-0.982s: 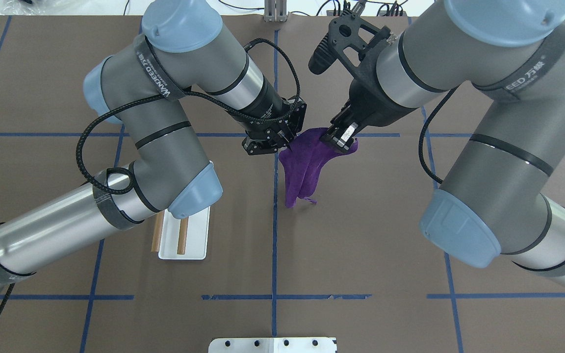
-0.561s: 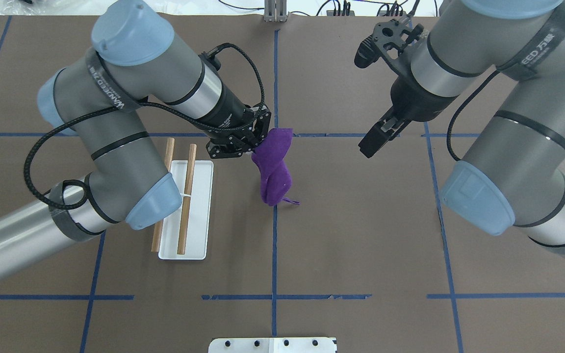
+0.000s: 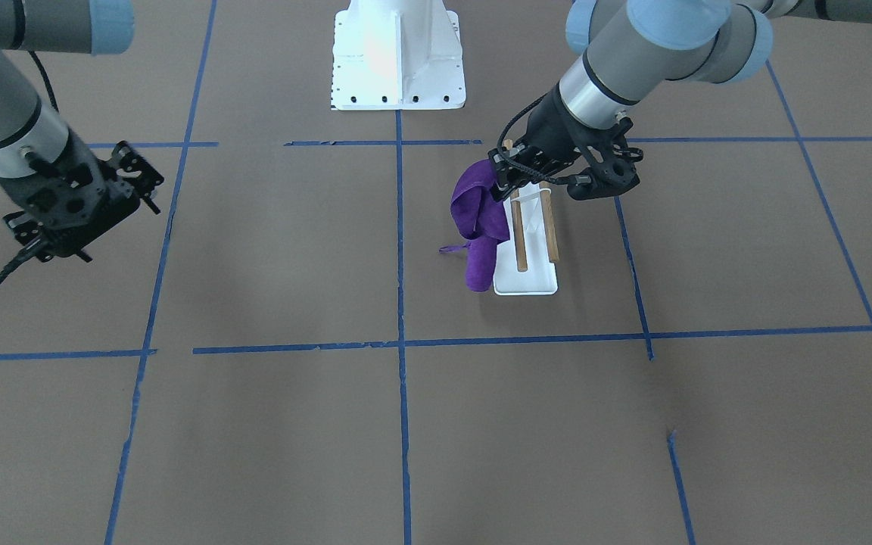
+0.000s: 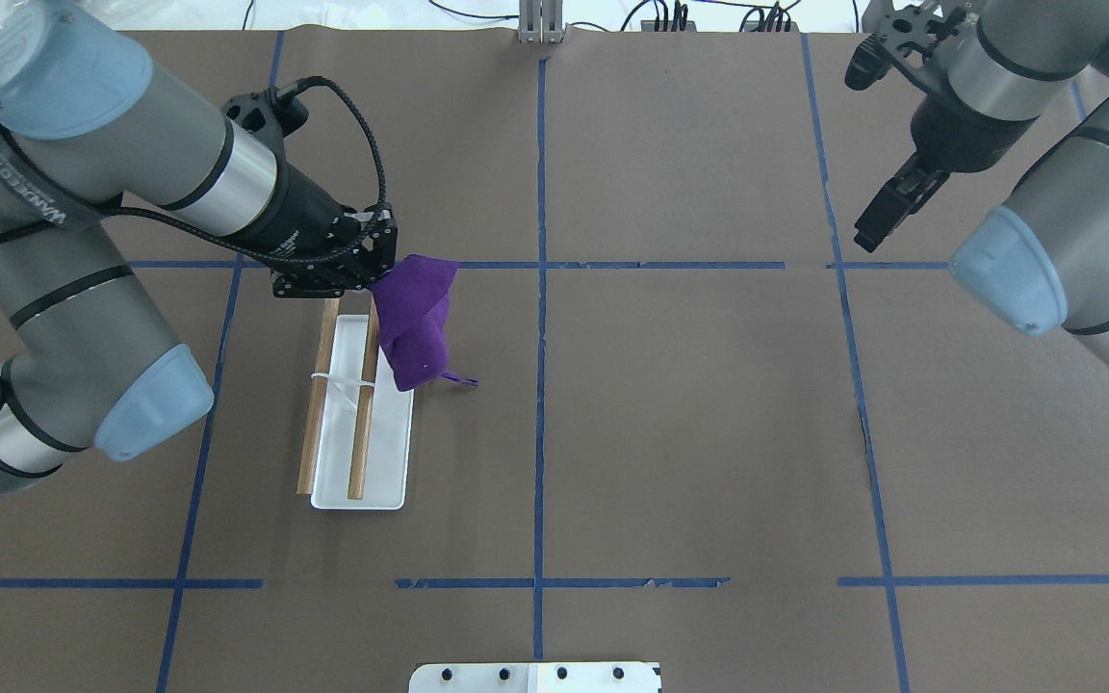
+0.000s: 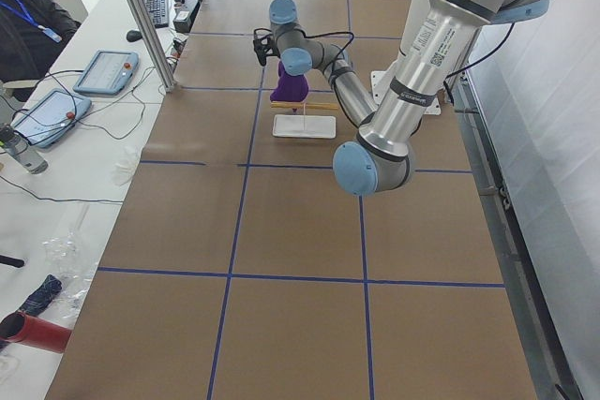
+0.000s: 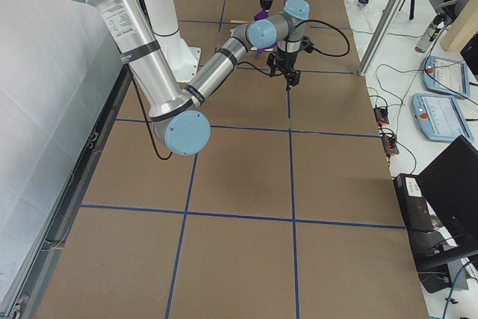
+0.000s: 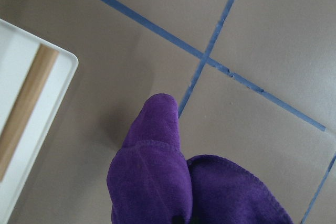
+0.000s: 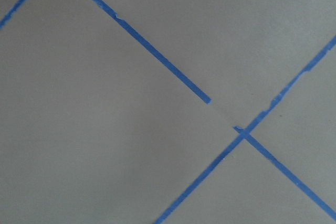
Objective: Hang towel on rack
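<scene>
Next, my left gripper needs to bring the purple towel over the wooden rods (image 3: 544,227) above the white base of the rack; it's too early to let go.
The purple towel (image 4: 415,322) hangs bunched from my left gripper (image 4: 376,274), which is shut on its top edge. It dangles at the far end of the rack (image 4: 362,452), right beside one of the two wooden rods (image 4: 362,423); I cannot tell whether it touches. In the front view the towel (image 3: 478,219) hangs left of the rack's white base (image 3: 527,281), under the left gripper (image 3: 498,178). The left wrist view shows the towel (image 7: 157,177) and a corner of the base (image 7: 18,45). My right gripper (image 4: 877,221) is empty and open, far off at the right.
The white bolted robot pedestal (image 3: 398,53) stands at the near table edge, also in the overhead view (image 4: 535,677). Blue tape lines (image 4: 540,385) cross the brown table cover. A side bench with tablets (image 5: 98,72) lies beyond the far edge.
My right gripper let go of the towel and pulled away to the far right. My left gripper carried the towel left, from the table's middle to the rack's far end.
</scene>
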`<state>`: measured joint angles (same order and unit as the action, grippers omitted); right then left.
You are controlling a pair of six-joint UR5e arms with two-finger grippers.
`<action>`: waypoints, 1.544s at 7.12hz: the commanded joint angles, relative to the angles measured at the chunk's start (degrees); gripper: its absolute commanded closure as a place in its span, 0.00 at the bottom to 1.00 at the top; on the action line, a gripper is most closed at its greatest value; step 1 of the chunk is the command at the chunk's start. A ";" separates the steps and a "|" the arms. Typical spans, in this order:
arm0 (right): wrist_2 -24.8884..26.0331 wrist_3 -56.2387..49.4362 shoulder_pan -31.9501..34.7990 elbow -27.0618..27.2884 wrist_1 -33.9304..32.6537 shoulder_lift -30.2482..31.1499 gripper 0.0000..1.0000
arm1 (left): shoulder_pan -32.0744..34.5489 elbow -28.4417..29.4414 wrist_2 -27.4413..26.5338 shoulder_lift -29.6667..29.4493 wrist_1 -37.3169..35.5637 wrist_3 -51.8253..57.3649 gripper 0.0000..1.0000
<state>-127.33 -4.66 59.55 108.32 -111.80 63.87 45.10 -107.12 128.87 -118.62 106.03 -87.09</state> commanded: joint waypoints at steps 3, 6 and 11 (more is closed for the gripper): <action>0.50 -17.88 11.43 -3.99 -0.26 9.06 0.00 | 2.78 -4.05 -0.11 10.32 -0.03 13.84 1.00; 0.24 -21.71 15.59 -5.84 -0.09 11.62 0.00 | 4.12 -3.28 -1.06 13.85 0.06 20.64 1.00; 0.24 -21.71 15.95 -5.84 0.18 11.63 0.00 | 3.85 -2.66 -2.92 14.03 0.06 20.82 0.00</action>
<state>-127.10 -26.36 75.43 102.54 -111.64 75.57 48.91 -109.71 126.05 -104.50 106.07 -66.35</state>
